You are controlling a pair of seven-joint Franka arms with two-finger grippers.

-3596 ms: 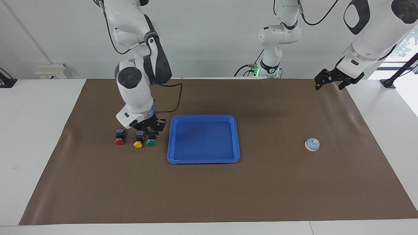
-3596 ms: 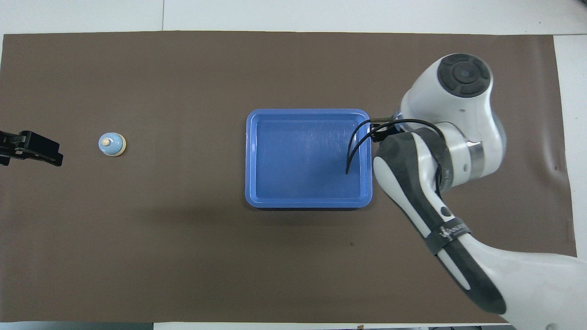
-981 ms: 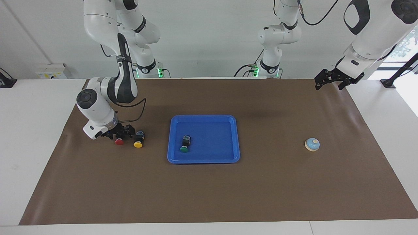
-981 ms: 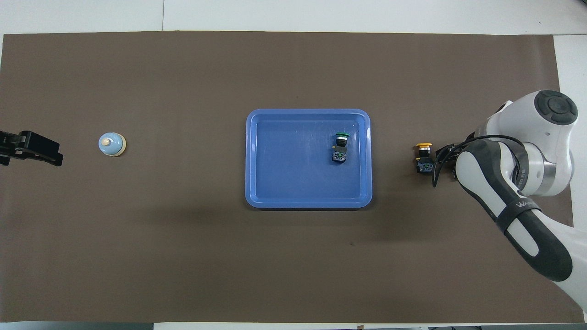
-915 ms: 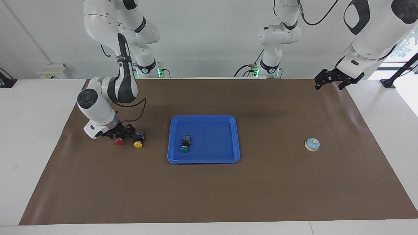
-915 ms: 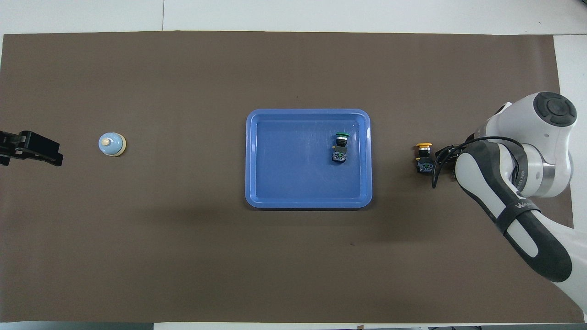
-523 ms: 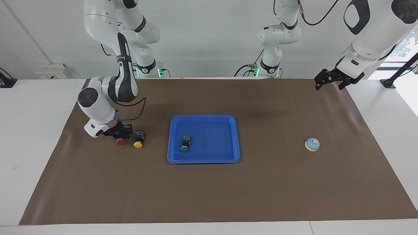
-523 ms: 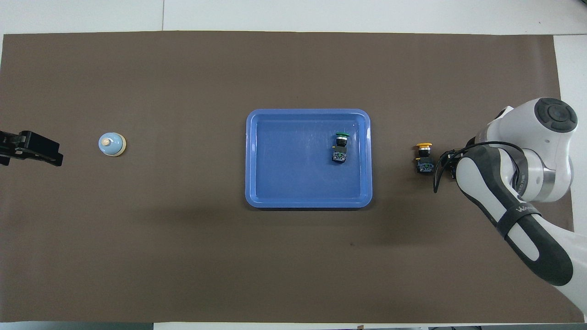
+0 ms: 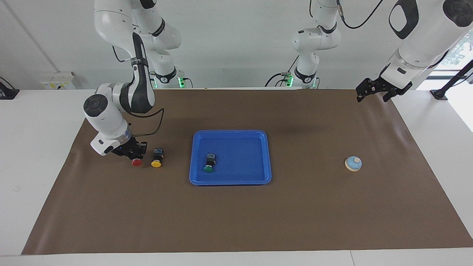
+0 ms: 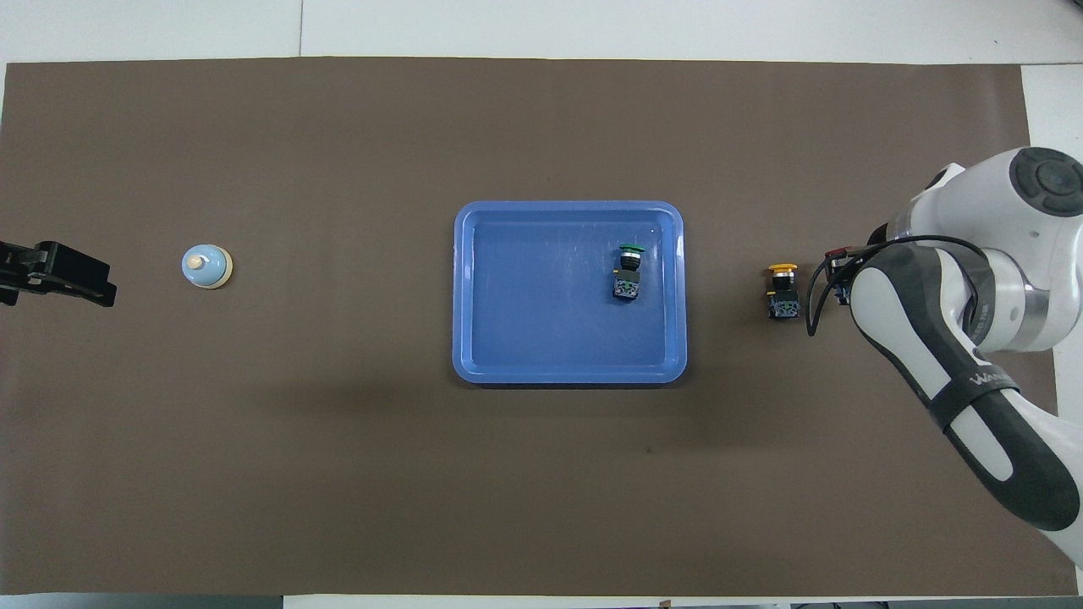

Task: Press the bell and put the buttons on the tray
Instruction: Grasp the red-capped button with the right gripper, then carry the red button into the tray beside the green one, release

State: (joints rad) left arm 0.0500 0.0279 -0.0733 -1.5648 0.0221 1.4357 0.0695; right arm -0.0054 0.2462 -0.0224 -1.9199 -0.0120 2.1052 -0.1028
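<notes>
The robot's right gripper will release the red button on the blue tray [image 10: 563, 276] beside the green button, toward the bell. The red button is now held low over the mat.
My right gripper [image 9: 135, 154] is shut on the black body of the red button [image 9: 137, 162], low over the mat at the right arm's end. In the overhead view the right arm hides most of this grip. The yellow button [image 9: 156, 162] [image 10: 783, 288] lies on the mat beside it, toward the tray. On the blue tray [image 9: 244, 159] [image 10: 541, 296] lies the green button [image 9: 208, 168] [image 10: 628, 271]. The light-blue bell [image 9: 353, 163] [image 10: 206, 266] stands at the left arm's end. There my left gripper [image 9: 372, 93] [image 10: 52, 276] waits open in the air.
A brown mat [image 9: 236, 218] covers the table between white margins. The right arm's cable [image 9: 157, 123] loops beside its wrist, over the mat between the arm and the tray. Bare mat lies between the tray and the bell.
The green button went from the mat into the tray. My right gripper then came to the red button and, within the last second, closed on it, and its wrist has risen slightly. The left arm stayed still.
</notes>
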